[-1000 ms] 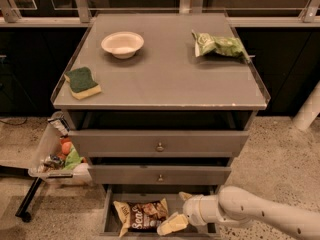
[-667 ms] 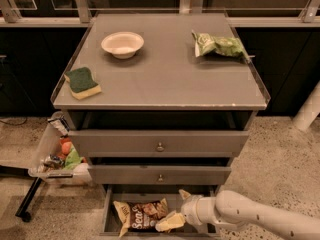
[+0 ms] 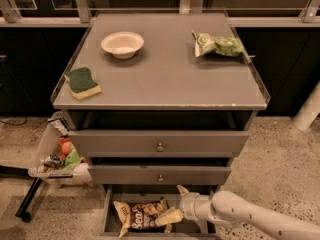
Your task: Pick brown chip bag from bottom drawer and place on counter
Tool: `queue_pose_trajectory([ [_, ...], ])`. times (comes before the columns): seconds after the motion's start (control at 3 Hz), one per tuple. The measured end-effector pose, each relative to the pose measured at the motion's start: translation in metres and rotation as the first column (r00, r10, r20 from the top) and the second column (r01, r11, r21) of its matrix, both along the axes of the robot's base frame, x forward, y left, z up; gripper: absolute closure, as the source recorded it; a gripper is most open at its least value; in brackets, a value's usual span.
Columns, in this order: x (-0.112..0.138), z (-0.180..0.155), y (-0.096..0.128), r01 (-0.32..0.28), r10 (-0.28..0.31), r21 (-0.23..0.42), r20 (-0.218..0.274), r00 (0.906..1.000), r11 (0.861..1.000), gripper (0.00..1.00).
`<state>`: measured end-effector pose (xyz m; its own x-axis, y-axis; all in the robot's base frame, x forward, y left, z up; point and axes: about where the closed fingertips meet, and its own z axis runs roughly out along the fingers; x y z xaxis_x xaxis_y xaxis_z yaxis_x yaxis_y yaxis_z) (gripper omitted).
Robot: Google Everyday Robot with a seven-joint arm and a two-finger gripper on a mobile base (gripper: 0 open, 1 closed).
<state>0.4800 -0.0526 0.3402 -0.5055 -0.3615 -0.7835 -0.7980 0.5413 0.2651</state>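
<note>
The brown chip bag is inside the open bottom drawer, and my gripper will next close on the end (image 3: 161, 211) of the bag that lies nearest the white arm.
The brown chip bag (image 3: 142, 215) lies flat in the open bottom drawer (image 3: 107, 215), left of its middle. My gripper (image 3: 175, 204) reaches in from the right on a white arm and is low inside the drawer at the bag's right end. Its fingers are spread open: one fingertip (image 3: 169, 217) lies against the bag's right edge, the other (image 3: 182, 189) points up toward the drawer's back. The bag rests on the drawer floor. The grey counter (image 3: 165, 79) on top of the cabinet is above.
On the counter are a white bowl (image 3: 122, 44), a green-and-yellow sponge (image 3: 82, 82) and a green chip bag (image 3: 218, 45). Two knobbed drawers (image 3: 159, 144) are closed above the bottom one. A clear bin (image 3: 56, 151) of items hangs at the cabinet's left.
My gripper has moved a little left along the bottom drawer, closer onto the right end of the brown chip bag. The bag has not moved.
</note>
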Motion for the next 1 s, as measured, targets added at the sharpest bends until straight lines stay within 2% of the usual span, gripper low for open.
queue_pose_trajectory([
  [0.33,0.007,-0.023,0.006,0.020,-0.018,-0.052,0.035,0.9992,0.998,0.00],
  [0.67,0.020,-0.063,0.018,0.021,-0.012,-0.097,0.088,0.9960,0.995,0.00],
  [1.0,0.026,-0.107,0.037,0.007,0.005,-0.133,0.090,0.9959,0.991,0.00],
])
